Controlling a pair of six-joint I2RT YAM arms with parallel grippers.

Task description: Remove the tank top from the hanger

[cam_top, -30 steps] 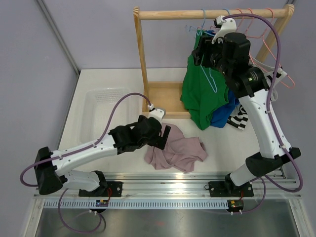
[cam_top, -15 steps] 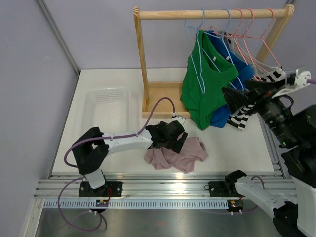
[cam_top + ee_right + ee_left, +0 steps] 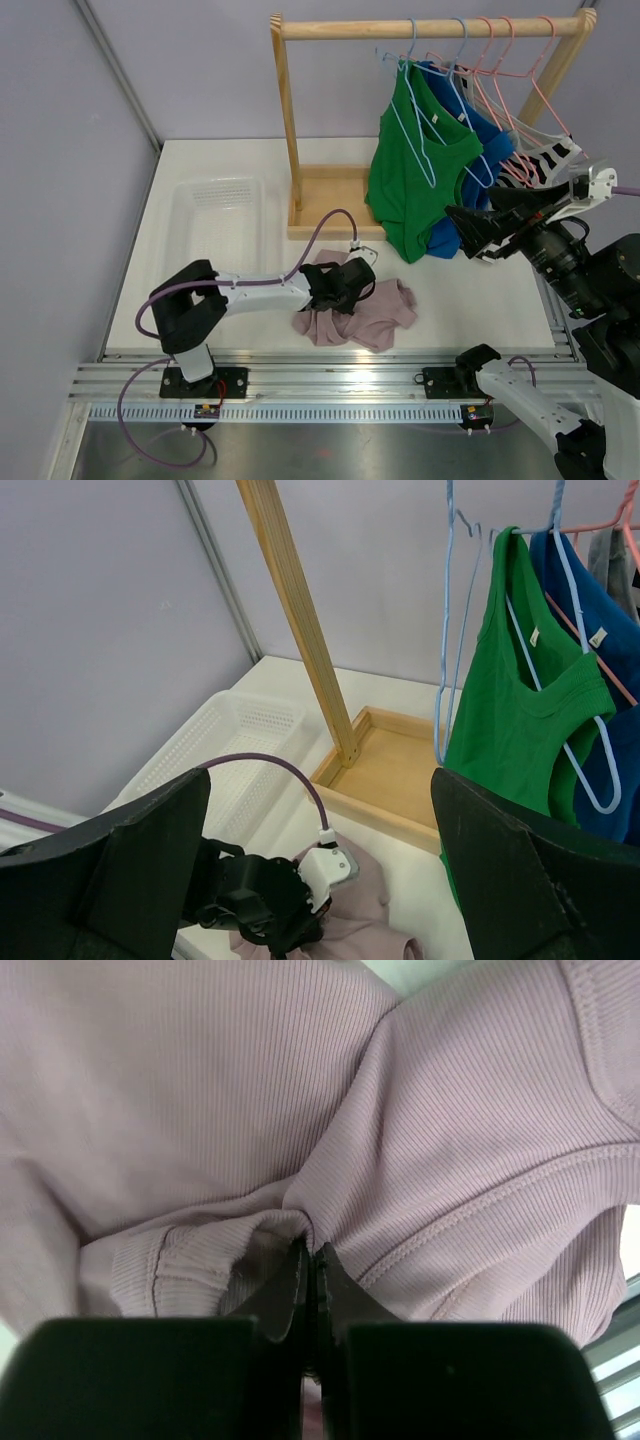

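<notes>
My right gripper will grab the light blue hanger's near side (image 3: 459, 98) (image 3: 570, 575), just under its twisted neck, to carry the hanger with the green tank top.
A green tank top (image 3: 415, 170) (image 3: 520, 730) hangs on a light blue hanger (image 3: 412, 120) (image 3: 447, 630) on the wooden rack (image 3: 430, 28). A pink ribbed garment (image 3: 385, 312) (image 3: 200, 1090) (image 3: 375, 930) lies crumpled on the table in front of the rack. My left gripper (image 3: 345, 290) (image 3: 310, 1252) presses down on it, jaws shut, with a fold of the pink fabric pinched at the tips. My right gripper (image 3: 470, 228) (image 3: 320, 880) hovers right of the green top, open and holding nothing, and touches no garment.
A blue garment (image 3: 452, 235) and a black-and-white striped one (image 3: 545, 155) hang behind the green top, on pink hangers (image 3: 510, 60). The rack's wooden base tray (image 3: 325, 200) sits mid-table. A white perforated basket (image 3: 215, 220) (image 3: 220, 750) stands at the left.
My left gripper slid right onto the pink garment and closed on a fold. My right arm swung away from the hanger rail to the right, and its gripper opened wide.
</notes>
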